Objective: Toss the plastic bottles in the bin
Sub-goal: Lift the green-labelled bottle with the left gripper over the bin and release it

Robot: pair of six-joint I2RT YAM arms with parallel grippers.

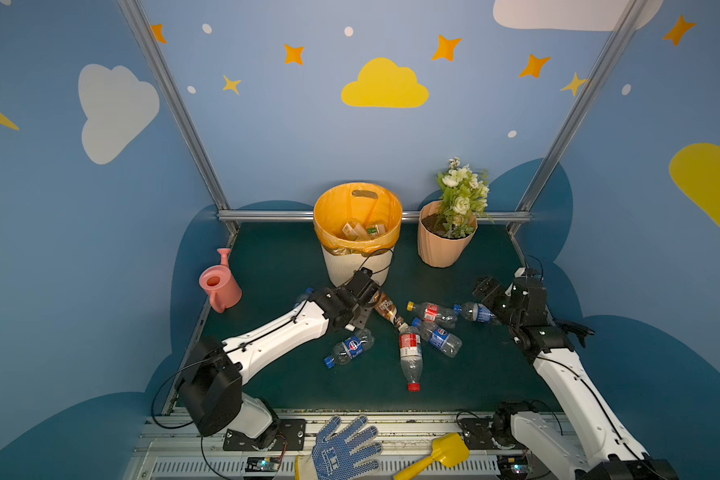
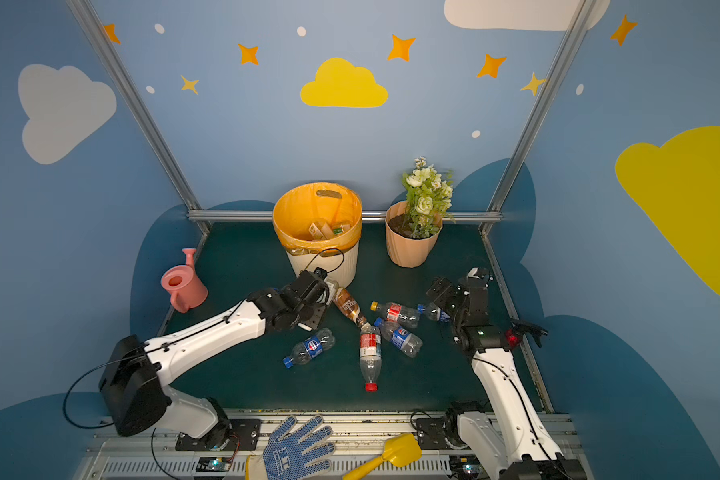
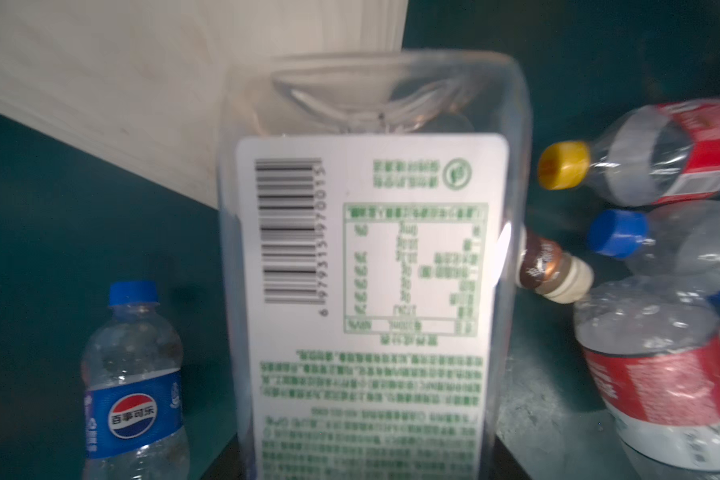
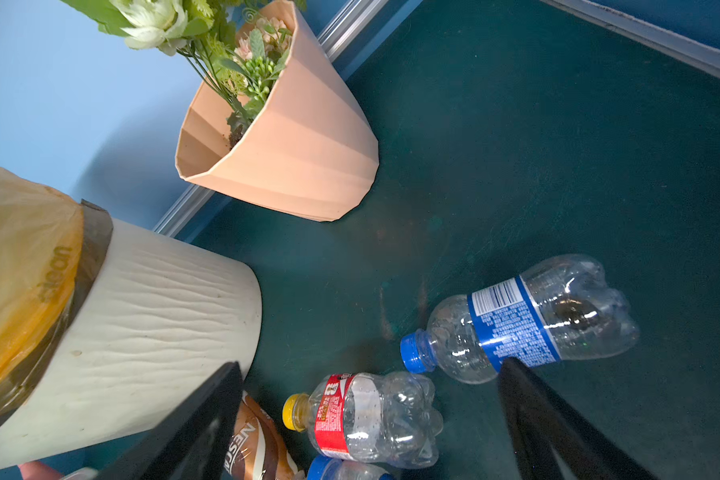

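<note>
Next, I need to lift the clear bottle with my left gripper up over the bin's orange liner (image 1: 356, 229); it's too early to let go. The clear bottle is now low beside the bin's side.
A clear bottle with a white, green-printed label (image 3: 366, 266) fills the left wrist view. My left gripper (image 3: 362, 457) is shut on it, low beside the bin's cream wall (image 1: 358, 266); in both top views the gripper (image 1: 371, 286) (image 2: 327, 286) hides it. Several plastic bottles lie on the green mat: a brown-labelled one (image 1: 387, 309), a yellow-capped one (image 1: 433, 311), a blue-capped one (image 1: 476, 312), three Pepsi ones (image 1: 441, 337) (image 1: 350, 348) and a red-capped one (image 1: 410, 353). My right gripper (image 1: 485, 286) (image 4: 371, 365) hangs open above the yellow-capped bottle (image 4: 375, 415). Bottles lie inside the bin (image 1: 360, 229).
A pink watering can (image 1: 219, 286) stands at the left edge and a peach flowerpot (image 1: 443, 245) right of the bin. A blue-dotted glove (image 1: 344, 449) and a yellow scoop (image 1: 437, 457) lie on the front rail. Metal frame posts bound the mat.
</note>
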